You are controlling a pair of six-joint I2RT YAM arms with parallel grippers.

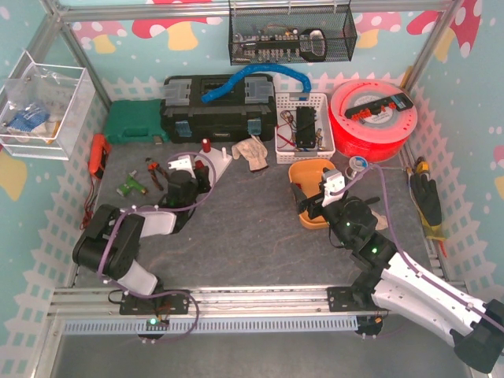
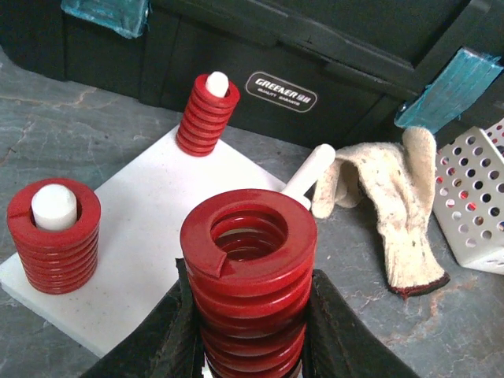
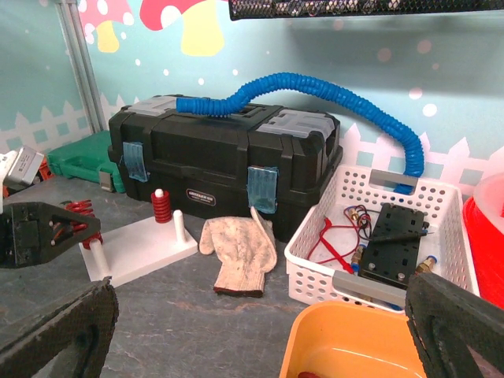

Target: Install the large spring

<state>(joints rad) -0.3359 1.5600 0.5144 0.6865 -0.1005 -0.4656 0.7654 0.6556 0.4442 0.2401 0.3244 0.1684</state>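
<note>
Next, my left gripper lets go of the large red spring on the near corner of the white base plate (image 1: 213, 186).
My left gripper (image 2: 250, 335) is shut on the large red spring (image 2: 248, 268) and holds it upright over the near right part of the white base plate (image 2: 157, 205). A bare white peg (image 2: 311, 167) stands just behind the spring. On the plate, a small red spring (image 2: 206, 118) sits on the far peg and a medium one (image 2: 53, 236) on the left peg. In the top view the left gripper (image 1: 187, 179) is beside the plate (image 1: 221, 161). My right gripper (image 1: 315, 201) is open and empty above the orange bin (image 1: 309, 169).
A black toolbox (image 1: 218, 106) stands behind the plate. A cloth glove (image 2: 390, 205) lies to its right, then a white perforated basket (image 3: 386, 236) with cables. A red filament spool (image 1: 372, 118) is at the back right, a green case (image 1: 134, 122) at the back left.
</note>
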